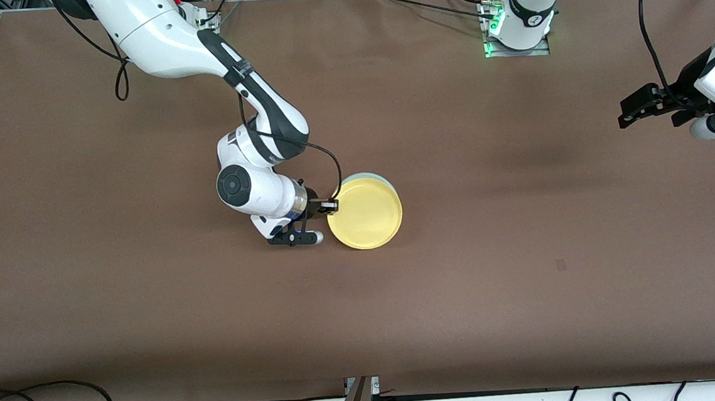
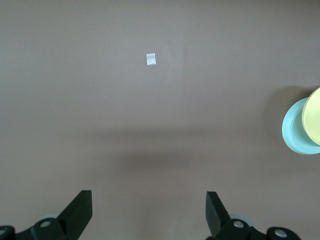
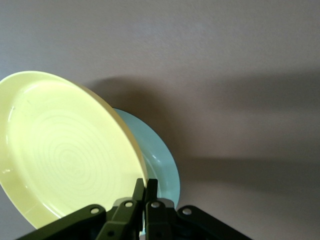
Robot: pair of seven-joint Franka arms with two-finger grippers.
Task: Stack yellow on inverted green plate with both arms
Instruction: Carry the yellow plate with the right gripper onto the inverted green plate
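Next, I set the yellow plate down flat with my right gripper, over the middle of the inverted blue plate (image 1: 365, 198).
My right gripper (image 1: 333, 205) is shut on the rim of the yellow plate (image 1: 368, 215) near the table's middle. In the right wrist view its fingers (image 3: 146, 187) pinch the edge of the yellow plate (image 3: 65, 155), which is tilted over the blue plate (image 3: 162, 160). In the front view only a thin arc of the blue plate (image 1: 371, 175) shows at the yellow plate's edge farther from the camera. I cannot tell whether the two plates touch. My left gripper (image 1: 634, 109) is open and empty in the air over the left arm's end of the table. Its wrist view shows the open fingers (image 2: 80, 207), the blue plate (image 2: 295, 132) and the yellow plate (image 2: 314, 117).
The brown table cloth (image 1: 151, 315) covers the whole table. A small pale mark (image 2: 151, 59) lies on it below the left gripper, also seen as a faint patch (image 1: 561, 265). The left arm's base (image 1: 518, 25) stands at the table's edge. Cables hang along the front edge.
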